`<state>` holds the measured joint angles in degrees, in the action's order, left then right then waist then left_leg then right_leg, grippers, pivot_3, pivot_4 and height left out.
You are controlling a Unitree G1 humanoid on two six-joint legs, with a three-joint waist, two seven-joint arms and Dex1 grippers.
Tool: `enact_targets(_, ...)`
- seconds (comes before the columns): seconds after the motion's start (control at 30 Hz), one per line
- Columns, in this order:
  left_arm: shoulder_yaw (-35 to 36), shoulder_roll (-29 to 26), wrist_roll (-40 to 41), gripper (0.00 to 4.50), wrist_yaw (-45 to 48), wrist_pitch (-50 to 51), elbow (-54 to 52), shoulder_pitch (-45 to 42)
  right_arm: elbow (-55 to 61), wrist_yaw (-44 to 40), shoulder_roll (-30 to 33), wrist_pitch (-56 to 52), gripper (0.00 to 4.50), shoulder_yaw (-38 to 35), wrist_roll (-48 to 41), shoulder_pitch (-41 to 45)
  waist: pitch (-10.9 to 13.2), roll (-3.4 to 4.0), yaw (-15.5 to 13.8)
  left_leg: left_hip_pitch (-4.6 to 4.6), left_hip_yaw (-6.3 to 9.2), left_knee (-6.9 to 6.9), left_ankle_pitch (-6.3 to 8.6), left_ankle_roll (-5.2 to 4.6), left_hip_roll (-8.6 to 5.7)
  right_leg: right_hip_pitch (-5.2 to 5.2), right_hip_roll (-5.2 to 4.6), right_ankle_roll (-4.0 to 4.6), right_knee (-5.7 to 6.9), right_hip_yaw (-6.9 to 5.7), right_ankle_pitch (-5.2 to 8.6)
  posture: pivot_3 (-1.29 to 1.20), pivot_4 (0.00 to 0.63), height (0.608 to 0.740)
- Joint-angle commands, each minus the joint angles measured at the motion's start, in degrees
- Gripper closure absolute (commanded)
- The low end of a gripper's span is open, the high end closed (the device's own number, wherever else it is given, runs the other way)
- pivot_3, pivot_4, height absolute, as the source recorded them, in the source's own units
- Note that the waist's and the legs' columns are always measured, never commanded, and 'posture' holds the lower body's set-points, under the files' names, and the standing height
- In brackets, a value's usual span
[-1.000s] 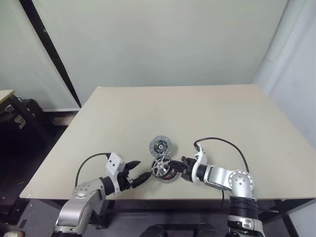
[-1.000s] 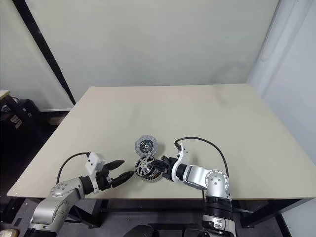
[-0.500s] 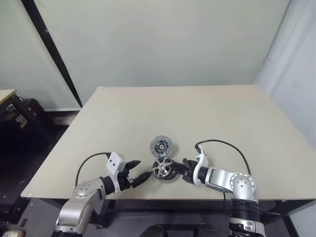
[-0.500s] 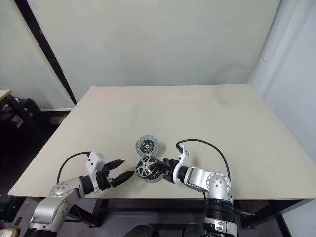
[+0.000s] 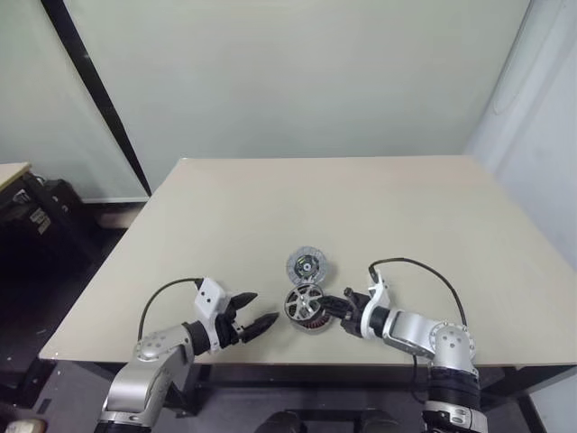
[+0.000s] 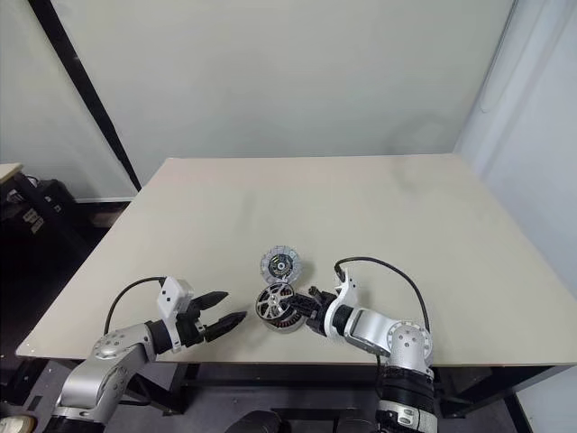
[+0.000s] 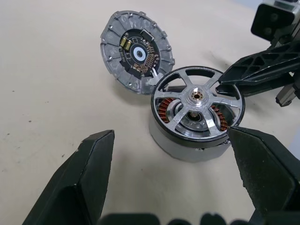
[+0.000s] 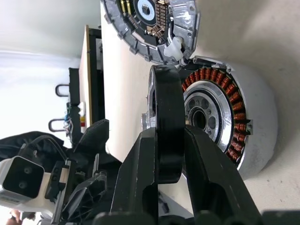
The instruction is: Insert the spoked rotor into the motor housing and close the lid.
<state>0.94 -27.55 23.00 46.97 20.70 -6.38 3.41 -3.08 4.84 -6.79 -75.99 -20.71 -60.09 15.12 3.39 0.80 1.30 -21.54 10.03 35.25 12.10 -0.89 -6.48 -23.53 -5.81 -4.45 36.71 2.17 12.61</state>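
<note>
My right gripper should open next and only then take hold again of the rotor's black rim (image 8: pixel 171 117) to line it up, as it now holds the spoked rotor tilted with its hub off the motor housing's bore.
The spoked rotor (image 7: pixel 197 104), black-rimmed with silver spokes, rests tilted on the open top of the motor housing (image 7: pixel 180 149), over its copper windings (image 8: pixel 216 75). My right gripper (image 5: pixel 328 306) is shut on the rotor's black rim (image 8: pixel 166 93), coming in from the right. The lid (image 5: pixel 306 267) sits just behind the housing, ribbed face with the dark hub up, its near edge against the housing. My left gripper (image 5: pixel 257 323) hangs open to the left of the housing, apart from it, with nothing between its fingers.
The parts lie near the front edge of a beige table (image 5: pixel 379 207). A black cable (image 5: pixel 419 269) loops over the right wrist. A dark stand (image 5: pixel 36 212) sits beyond the table's left side.
The right gripper has shifted slightly to the right with the rotor, and the housing and lid have slid that way too. The left gripper has stayed put, open.
</note>
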Motion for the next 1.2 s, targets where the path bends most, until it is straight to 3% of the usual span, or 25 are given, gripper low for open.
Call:
enact_targets(0.03,0.1,-0.2,-0.1,0.37,0.3,-1.1,-0.9,-1.3,0.6,0.9,-5.5,0.4,4.06,0.0,-2.6,-2.0,0.0,0.00,0.0,0.00,0.00,0.00,0.00,0.00,0.00,0.00,0.00,0.00,0.00,0.00,0.00,0.00,0.000,0.740)
enact_targets(0.53,0.0,0.1,-0.5,0.37,0.2,-1.1,-1.2,-1.2,0.1,1.1,-4.9,0.4,4.06,1.3,-6.0,-2.7,0.0,0.00,0.3,0.00,-0.02,0.00,-0.01,-0.01,0.04,0.00,0.03,0.00,0.02,0.00,0.00,0.00,0.000,0.740)
enact_targets(0.57,0.0,0.1,-0.6,0.37,0.2,-1.1,-1.2,-1.2,0.1,1.0,-4.9,0.4,3.33,1.4,-6.1,-2.8,0.0,-0.01,0.3,0.01,-0.02,0.00,-0.01,-0.01,0.04,0.00,0.03,0.00,0.02,0.01,0.00,0.00,0.000,0.740)
enact_targets(0.87,-0.1,0.2,-0.6,0.37,0.2,-1.2,-1.1,-1.3,0.6,1.1,-4.3,1.0,0.23,1.9,-6.0,-3.3,0.0,-0.01,0.3,0.02,-0.03,0.00,-0.01,-0.01,0.04,0.01,0.03,0.00,0.02,0.01,-0.01,0.00,0.000,0.740)
enact_targets(0.9,-0.1,0.2,-0.7,0.37,0.2,-1.2,-1.1,-1.3,0.6,1.1,-4.2,1.0,0.04,2.0,-6.3,-3.3,0.0,-0.02,0.3,0.04,-0.03,0.00,-0.01,-0.01,0.05,0.03,0.03,0.00,0.02,0.01,-0.01,0.00,0.000,0.740)
enact_targets(1.2,-0.2,0.4,-0.7,0.37,0.4,-1.3,-0.7,-1.4,3.4,-0.3,-2.5,1.7,0.04,3.1,-7.6,-3.6,-0.1,-0.02,0.3,0.04,-0.04,0.02,-0.01,-0.01,0.05,0.04,0.03,0.00,0.02,0.01,-0.01,0.00,0.000,0.740)
